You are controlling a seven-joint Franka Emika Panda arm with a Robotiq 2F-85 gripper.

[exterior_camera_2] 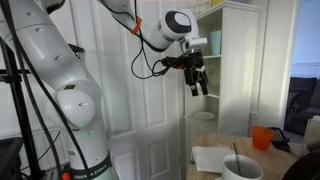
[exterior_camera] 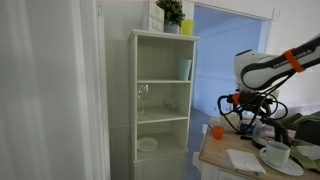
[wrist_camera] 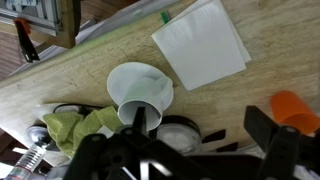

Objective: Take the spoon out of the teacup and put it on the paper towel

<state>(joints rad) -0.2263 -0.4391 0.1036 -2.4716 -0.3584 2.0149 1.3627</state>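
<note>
The upper end of the spoon [exterior_camera: 281, 144] [wrist_camera: 143, 116] sticks up above the white teacup's rim. My gripper will close on it just there.
The white teacup [wrist_camera: 135, 112] stands on its white saucer [wrist_camera: 140, 78] on the wooden table. It also shows in both exterior views [exterior_camera: 277, 153] [exterior_camera_2: 241, 169]. The spoon [exterior_camera_2: 236, 150] is a thin dark sliver that sticks up out of the teacup. The paper towel [wrist_camera: 200, 42] lies flat next to the saucer and shows in both exterior views [exterior_camera: 245, 160] [exterior_camera_2: 212, 158]. My gripper [wrist_camera: 198, 126] is open and empty. It hangs well above the table, with the teacup and a glass pot showing past its fingers in the wrist view.
A small orange cup [wrist_camera: 296, 108] stands on the table near the paper towel. A glass pot [wrist_camera: 180, 132] and a green cloth [wrist_camera: 80, 125] lie beside the teacup. A tall white shelf [exterior_camera: 160, 100] stands beside the table.
</note>
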